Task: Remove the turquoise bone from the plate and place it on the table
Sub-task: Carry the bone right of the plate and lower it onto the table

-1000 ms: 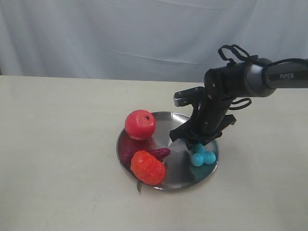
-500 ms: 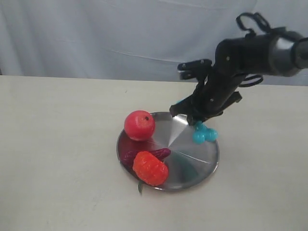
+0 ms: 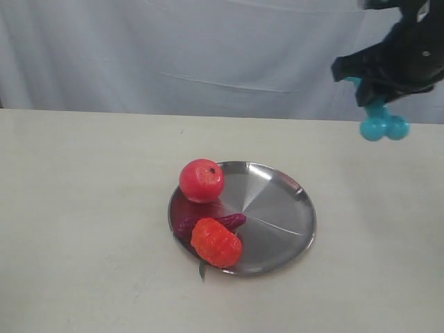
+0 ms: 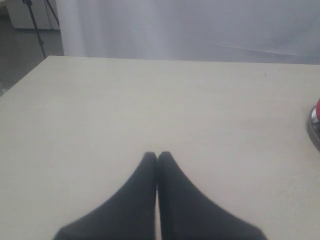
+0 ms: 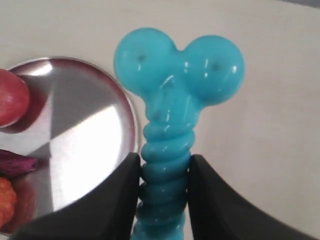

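Note:
The turquoise bone will go down from my right gripper onto the bare table [image 3: 352, 233] [image 5: 181, 177] next to the silver plate, across from the fruit.
The turquoise bone [image 3: 383, 123] hangs high in the air at the upper right of the exterior view, knobbed end down, well clear of the silver plate [image 3: 277, 208]. My right gripper [image 3: 374, 94] is shut on its ribbed shaft. In the right wrist view the bone [image 5: 172, 100] sits between the two black fingers [image 5: 115, 200] of my right gripper [image 5: 163, 167], over the plate's rim [image 5: 131, 120] and the beige table [image 5: 270, 150]. My left gripper [image 4: 157, 156] is shut with nothing in it, above bare table [image 4: 150, 100]; it does not show in the exterior view.
On the plate lie a red apple [image 3: 202, 180], a red-orange knobbly fruit [image 3: 214, 241] and a dark purple piece [image 3: 218, 223]. A white curtain [image 3: 173, 48] backs the table. The plate's edge [image 4: 315, 127] shows at the side of the left wrist view.
The right gripper has lifted the bone off the plate and carried it up and to the right. The fruit on the plate has not moved.

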`<state>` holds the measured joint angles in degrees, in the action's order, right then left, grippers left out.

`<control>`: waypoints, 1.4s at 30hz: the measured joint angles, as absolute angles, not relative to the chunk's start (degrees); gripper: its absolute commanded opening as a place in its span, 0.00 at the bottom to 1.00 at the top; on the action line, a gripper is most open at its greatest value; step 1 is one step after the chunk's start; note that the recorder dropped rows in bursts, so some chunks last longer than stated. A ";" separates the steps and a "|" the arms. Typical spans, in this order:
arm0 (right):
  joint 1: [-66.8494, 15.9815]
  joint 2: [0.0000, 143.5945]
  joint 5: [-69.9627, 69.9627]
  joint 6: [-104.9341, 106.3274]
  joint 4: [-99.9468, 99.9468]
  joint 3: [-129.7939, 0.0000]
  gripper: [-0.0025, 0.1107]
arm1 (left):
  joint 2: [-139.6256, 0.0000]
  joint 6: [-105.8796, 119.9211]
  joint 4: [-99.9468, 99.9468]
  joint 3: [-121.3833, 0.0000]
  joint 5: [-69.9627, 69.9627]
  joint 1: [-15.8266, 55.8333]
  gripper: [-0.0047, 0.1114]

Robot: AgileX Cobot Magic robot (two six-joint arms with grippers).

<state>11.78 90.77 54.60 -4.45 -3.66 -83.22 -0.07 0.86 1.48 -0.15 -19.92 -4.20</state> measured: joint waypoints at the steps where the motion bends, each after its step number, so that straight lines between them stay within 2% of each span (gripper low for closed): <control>1: 13.52 90.49 55.95 -4.56 -3.42 -83.11 0.02 | -0.07 0.86 1.48 -0.15 -19.92 -4.20 0.04; 8: 20.19 90.37 53.21 -4.63 -0.43 -74.71 0.02 | -0.07 0.86 1.48 -0.15 -19.92 -4.20 0.04; 15: 20.19 97.62 43.23 -4.39 7.15 -65.72 0.02 | -0.07 0.86 1.48 -0.15 -19.92 -4.20 0.04; 23: 19.65 108.13 33.97 -4.12 8.42 -61.18 0.02 | -0.07 0.86 1.48 -0.15 -19.92 -4.20 0.04; 29: 16.21 111.51 31.02 -3.49 7.90 -60.60 0.02 | -0.07 0.86 1.48 -0.15 -19.92 -4.20 0.04; 30: 15.94 111.54 31.02 -3.44 7.80 -60.60 0.04 | -0.07 0.86 1.48 -0.15 -19.92 -4.20 0.04; 32: 15.51 111.65 30.78 -3.21 7.00 -60.60 0.14 | -0.07 0.86 1.48 -0.15 -19.92 -4.20 0.04; 37: 15.02 111.39 30.34 -2.50 6.63 -60.60 0.59 | -0.07 0.86 1.48 -0.15 -19.92 -4.20 0.04; 39: 14.43 110.52 30.24 -1.47 7.53 -60.60 0.64 | -0.07 0.86 1.48 -0.15 -19.92 -4.20 0.04; 42: 13.81 107.05 31.41 -0.83 7.93 -60.60 0.59 | -0.07 0.86 1.48 -0.15 -19.92 -4.20 0.04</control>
<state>13.81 107.05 31.41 -0.83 7.93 -60.60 -0.07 0.86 1.48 -0.15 -19.92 -4.20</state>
